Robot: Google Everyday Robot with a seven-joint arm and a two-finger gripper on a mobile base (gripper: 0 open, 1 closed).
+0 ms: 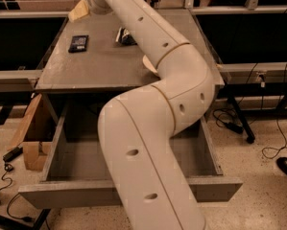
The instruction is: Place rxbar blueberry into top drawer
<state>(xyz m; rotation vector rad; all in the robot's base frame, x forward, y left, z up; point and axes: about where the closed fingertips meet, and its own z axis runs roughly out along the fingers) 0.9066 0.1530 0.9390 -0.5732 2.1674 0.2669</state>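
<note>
The middle of the rxbar blueberry (78, 43) is on the grey table top, and my gripper will go there next and close.
The rxbar blueberry (78, 43), a small flat dark navy bar, lies on the grey table top (85, 68) at the far left. My gripper (79, 10) shows as a pale tan shape at the table's far left corner, beyond the bar and apart from it. The top drawer (61, 195) is pulled wide open below the table, and its visible grey inside (76, 157) holds nothing. My arm (157, 128) crosses the middle of the view and hides the drawer's knob and much of its inside.
A blue-and-white snack bag (124, 36) lies at the table's far middle, partly behind my arm. Only a sliver of the white bowl (149, 65) shows past the arm. A cardboard box (30, 145) and cables lie on the floor at left. Black table legs (239, 114) stand at right.
</note>
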